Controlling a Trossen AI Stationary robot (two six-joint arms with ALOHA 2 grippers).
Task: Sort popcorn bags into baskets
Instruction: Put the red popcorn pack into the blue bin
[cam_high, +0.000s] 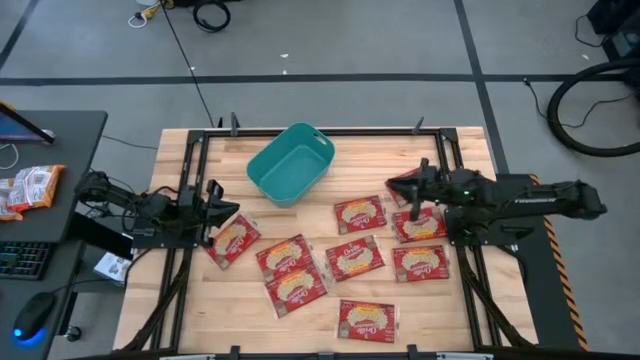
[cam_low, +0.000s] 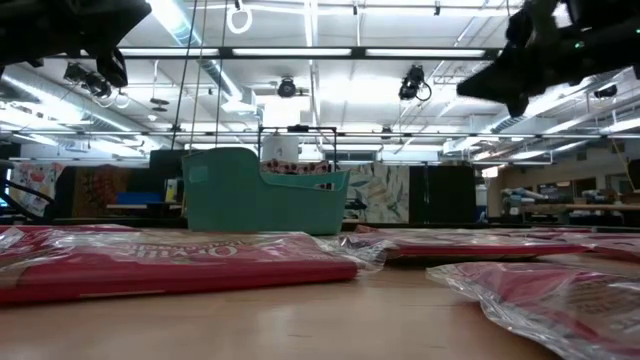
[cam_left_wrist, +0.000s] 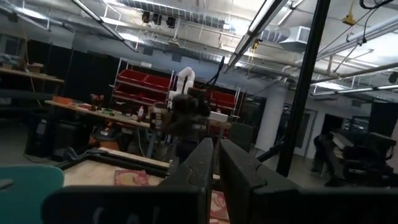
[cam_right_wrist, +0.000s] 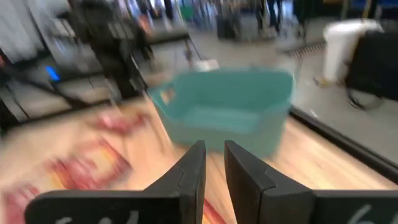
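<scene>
I should next close my right gripper on the near long edge (cam_high: 361, 226) of the red popcorn bag between the teal basket and that gripper.
Several red popcorn bags with cream-yellow labels lie flat on the wooden table, for instance one bag (cam_high: 360, 213), another (cam_high: 232, 240) and a third (cam_high: 367, 320). In the low view the nearest bag (cam_low: 170, 262) lies in front. The teal basket (cam_high: 290, 163) (cam_low: 260, 190) (cam_right_wrist: 230, 115) stands near the table's far edge. My left gripper (cam_high: 222, 208) (cam_left_wrist: 216, 165) hovers closed over the table's left side, beside a bag. My right gripper (cam_high: 393, 186) (cam_right_wrist: 214, 165) hovers part open, raised off the table, to the right of the basket and pointing at it. Neither holds anything.
A dark side desk (cam_high: 60, 150) to the left of the table carries an orange-white snack packet (cam_high: 30, 188), a keyboard and a mouse. A black frame (cam_high: 330, 130) runs round the table. Bare wood lies between the basket and the bags (cam_high: 200, 160).
</scene>
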